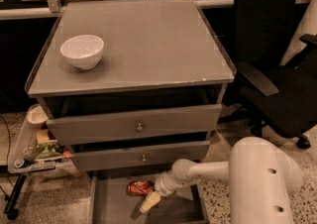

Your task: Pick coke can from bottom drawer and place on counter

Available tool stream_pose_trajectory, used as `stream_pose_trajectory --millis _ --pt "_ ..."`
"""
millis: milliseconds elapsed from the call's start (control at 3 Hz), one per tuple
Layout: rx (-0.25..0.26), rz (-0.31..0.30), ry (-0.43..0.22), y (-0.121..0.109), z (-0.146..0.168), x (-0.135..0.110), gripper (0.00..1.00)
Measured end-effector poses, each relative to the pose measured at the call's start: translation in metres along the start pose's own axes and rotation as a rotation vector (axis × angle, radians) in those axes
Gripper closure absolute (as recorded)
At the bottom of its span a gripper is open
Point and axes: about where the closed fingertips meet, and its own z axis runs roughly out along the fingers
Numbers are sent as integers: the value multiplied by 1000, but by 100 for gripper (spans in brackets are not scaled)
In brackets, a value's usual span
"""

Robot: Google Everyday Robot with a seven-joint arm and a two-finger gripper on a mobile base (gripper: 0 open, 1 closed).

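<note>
The coke can at the back of the open bottom drawer is next, so my gripper needs to go to it and close around the can's middle (pixel 139 187).
The coke can (pixel 139 188) lies on its side at the back of the open bottom drawer (pixel 111 207), under the two knobbed drawers. My gripper (pixel 149 202) reaches down into the drawer from the right on the white arm (pixel 208 171). It hangs just to the right of and in front of the can, close to it. The counter (pixel 148 44) is the grey cabinet top above, with a white bowl (pixel 82 51) at its left.
A black office chair (pixel 277 69) stands right of the cabinet. A low cart (pixel 32 148) with clutter sits at the left. The two knobbed drawers (pixel 136 126) overhang the back of the bottom drawer.
</note>
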Motion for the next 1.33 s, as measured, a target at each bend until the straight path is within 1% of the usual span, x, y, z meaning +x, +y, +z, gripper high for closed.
stream_pose_trajectory --millis 333,667,1000,1333 --pt "51 13 -27 -13 15 0 0" --pt "116 0 -47 -41 34 -6 0" --pt "116 0 -47 -41 34 -7 0" --pt "134 -27 -38 -40 46 -7 0"
